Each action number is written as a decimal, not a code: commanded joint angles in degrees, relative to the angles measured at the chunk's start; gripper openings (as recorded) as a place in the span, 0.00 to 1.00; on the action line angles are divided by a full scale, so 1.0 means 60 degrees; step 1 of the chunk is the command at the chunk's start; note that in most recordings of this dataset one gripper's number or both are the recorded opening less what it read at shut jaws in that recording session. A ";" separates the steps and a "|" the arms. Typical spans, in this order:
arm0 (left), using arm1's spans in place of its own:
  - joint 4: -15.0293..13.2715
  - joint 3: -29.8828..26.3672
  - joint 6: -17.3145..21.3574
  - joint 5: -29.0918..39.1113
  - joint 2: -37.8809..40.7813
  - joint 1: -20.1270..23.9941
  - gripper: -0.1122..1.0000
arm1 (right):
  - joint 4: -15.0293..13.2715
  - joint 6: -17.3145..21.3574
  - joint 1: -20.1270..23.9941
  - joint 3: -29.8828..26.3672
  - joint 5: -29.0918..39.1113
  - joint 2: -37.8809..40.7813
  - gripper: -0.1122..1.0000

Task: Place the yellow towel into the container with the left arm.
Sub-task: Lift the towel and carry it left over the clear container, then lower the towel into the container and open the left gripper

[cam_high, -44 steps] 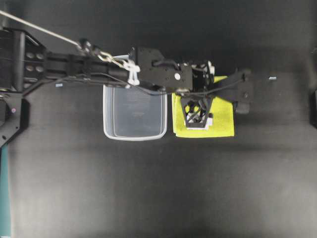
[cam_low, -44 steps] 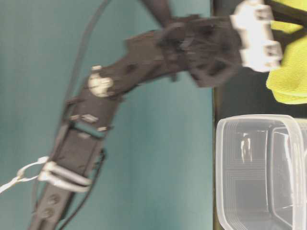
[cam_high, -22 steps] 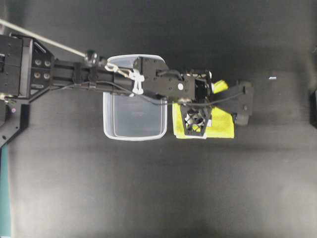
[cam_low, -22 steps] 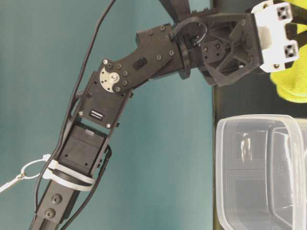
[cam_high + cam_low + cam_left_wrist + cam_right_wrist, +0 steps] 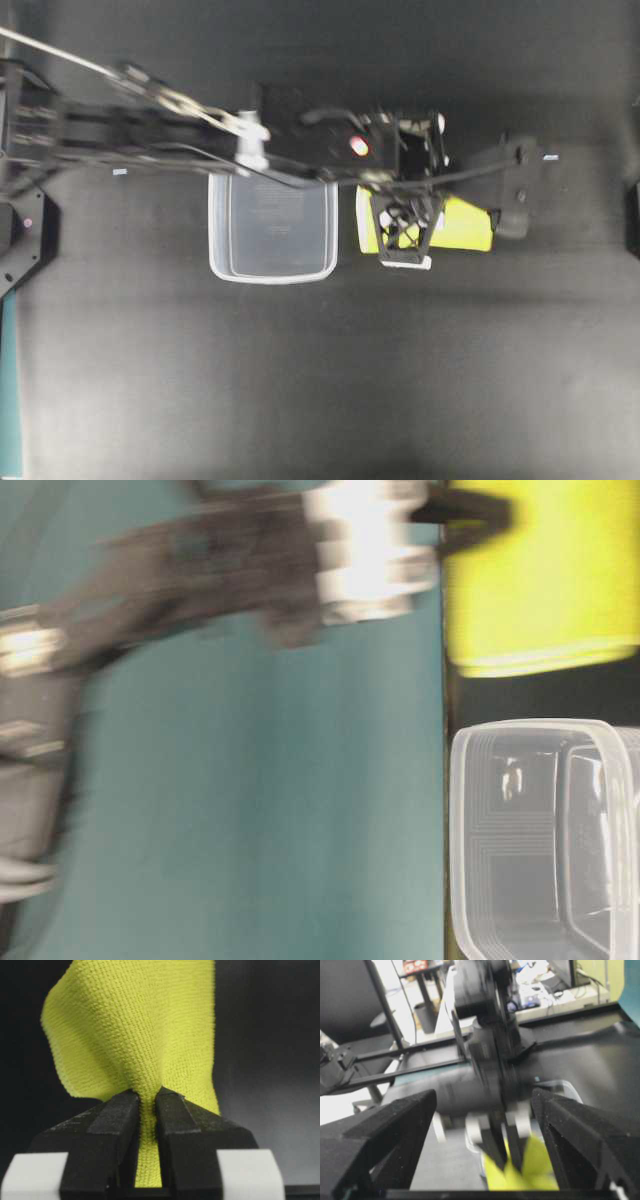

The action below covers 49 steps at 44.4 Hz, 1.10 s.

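Observation:
My left gripper has the yellow towel. It will let go of it over the middle of the clear container's empty bottom [image 5: 282, 194].
The yellow towel [image 5: 462, 225] hangs bunched from my left gripper [image 5: 403, 228], just right of the container [image 5: 272, 228] in the overhead view. In the left wrist view the left gripper [image 5: 147, 1097] is shut on a pinched fold of the towel [image 5: 145, 1025], which drapes away from the jaws. The clear container stands empty on the black table. In the table-level view the towel [image 5: 540, 580] hangs beside the container [image 5: 545, 840], and the arm is motion-blurred. My right gripper [image 5: 484, 1095] is open and empty, facing the left arm and the towel [image 5: 535, 1165].
The black table surface [image 5: 320, 380] runs all round the container. A teal strip [image 5: 8, 400] lies at the left edge. Small white marks [image 5: 549, 157] lie right of the towel. A dark arm part [image 5: 633, 215] sits at the right edge.
The left gripper has lifted the towel off the table, so it now shows narrower and bunched. The arm has shifted slightly right and is in fast motion.

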 commanded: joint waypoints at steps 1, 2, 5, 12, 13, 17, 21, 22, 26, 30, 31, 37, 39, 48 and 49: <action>0.0015 0.0044 -0.0015 0.0571 -0.1362 0.0117 0.16 | 0.0029 0.0015 -0.0015 -0.0249 -0.0073 0.0044 0.78; 0.0029 0.0161 -0.0015 0.0659 -0.1553 0.0132 0.16 | 0.0029 0.0015 -0.0015 -0.0234 -0.0073 0.0044 0.78; 0.0015 0.0703 -0.0015 0.0688 -0.2212 0.0176 0.16 | 0.0029 0.0015 -0.0015 -0.0234 -0.0073 0.0044 0.77; 0.0029 0.2300 -0.0029 0.0615 -0.3486 0.0278 0.16 | 0.0029 0.0015 -0.0015 -0.0234 -0.0073 0.0044 0.77; 0.0015 0.2681 -0.0015 0.0527 -0.3691 0.0308 0.16 | 0.0029 0.0015 -0.0015 -0.0249 -0.0073 0.0044 0.77; 0.0029 0.3677 0.0000 0.0249 -0.4189 0.0396 0.16 | 0.0029 0.0015 -0.0015 -0.0234 -0.0088 0.0044 0.77; 0.0015 0.4585 0.0029 -0.0176 -0.4629 0.0454 0.16 | 0.0029 0.0015 -0.0015 -0.0220 -0.0088 0.0059 0.77; 0.0029 0.4761 0.0044 -0.0308 -0.4688 0.0454 0.16 | 0.0029 0.0015 -0.0015 -0.0205 -0.0103 0.0059 0.77; 0.0029 0.5347 0.0059 -0.0879 -0.4907 0.0469 0.16 | 0.0029 0.0015 -0.0029 -0.0205 -0.0103 0.0073 0.77; 0.0029 0.5757 0.0059 -0.1260 -0.4980 0.0542 0.16 | 0.0029 0.0015 -0.0015 -0.0176 -0.0117 0.0103 0.77; 0.0029 0.5830 0.0044 -0.1333 -0.4966 0.0571 0.16 | 0.0029 0.0015 -0.0015 -0.0176 -0.0117 0.0103 0.77; 0.0029 0.6284 0.0088 -0.1450 -0.4966 0.0732 0.16 | 0.0029 0.0015 -0.0015 -0.0176 -0.0146 0.0103 0.77; 0.0029 0.6387 0.0117 -0.1479 -0.4966 0.0732 0.16 | 0.0029 0.0015 -0.0029 -0.0161 -0.0190 0.0103 0.77; 0.0029 0.6812 0.0322 -0.2065 -0.4980 0.0747 0.17 | 0.0015 0.0015 -0.0073 -0.0146 -0.0439 0.0103 0.77; 0.0029 0.6841 0.0308 -0.2139 -0.4980 0.0762 0.19 | 0.0015 0.0015 -0.0088 -0.0146 -0.0439 0.0103 0.77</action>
